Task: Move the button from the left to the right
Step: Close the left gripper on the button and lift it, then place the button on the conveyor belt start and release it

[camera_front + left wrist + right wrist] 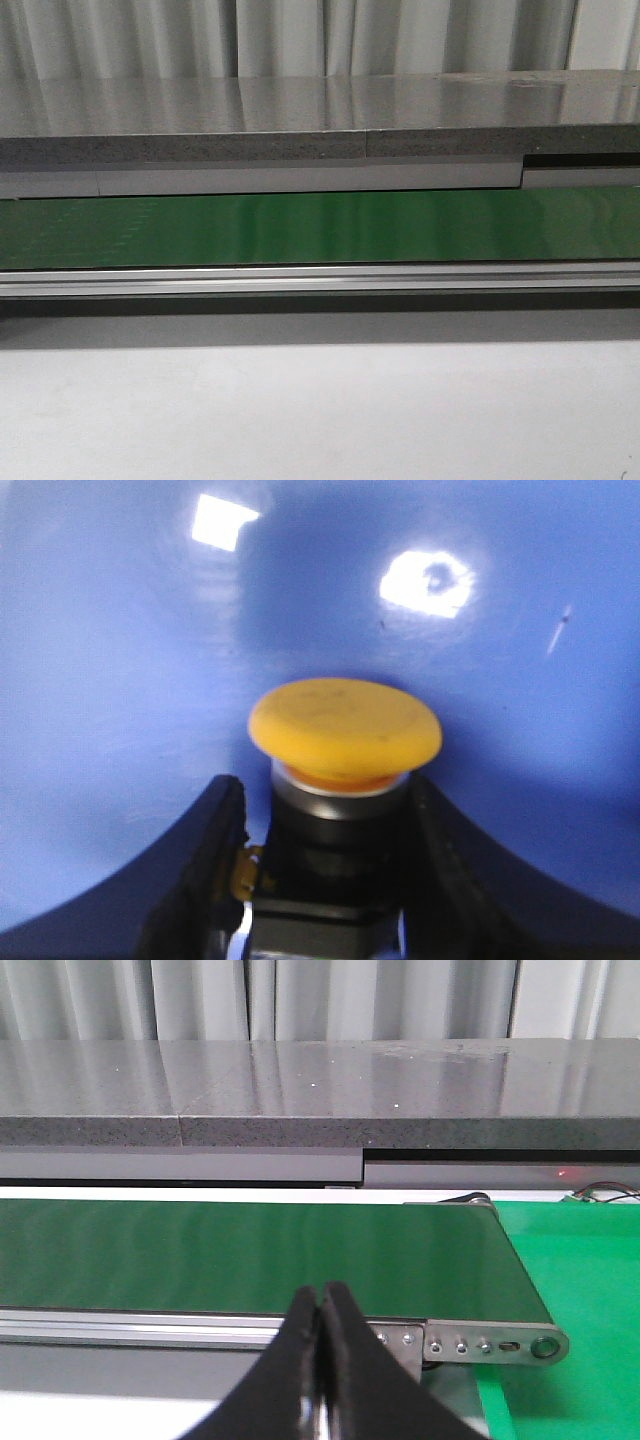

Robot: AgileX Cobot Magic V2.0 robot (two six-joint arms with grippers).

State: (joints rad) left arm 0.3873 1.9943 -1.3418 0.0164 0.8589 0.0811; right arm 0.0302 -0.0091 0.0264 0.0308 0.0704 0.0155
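Observation:
Next, I release the button with my left gripper on the near end of the green conveyor belt (pixel 4 234), between the metal rail and grey stone ledge.
In the left wrist view the button (pixel 345 728) has a round yellow-orange cap on a dark body. It sits between the two black fingers of my left gripper (pixel 325 800), which press on both sides of its body. A glossy blue surface (pixel 120 660) fills the view behind it. In the right wrist view my right gripper (pixel 322 1295) is shut and empty, its tips touching, in front of the near rail of the green conveyor belt (pixel 250 1250). Neither gripper shows in the front view.
The green conveyor belt (pixel 320 228) runs across the front view, with a metal rail (pixel 320 278) along its near edge and a grey stone ledge (pixel 300 125) behind it. The belt's right end roller (pixel 545 1345) borders a bright green bin (pixel 580 1300). Pale curtains hang at the back.

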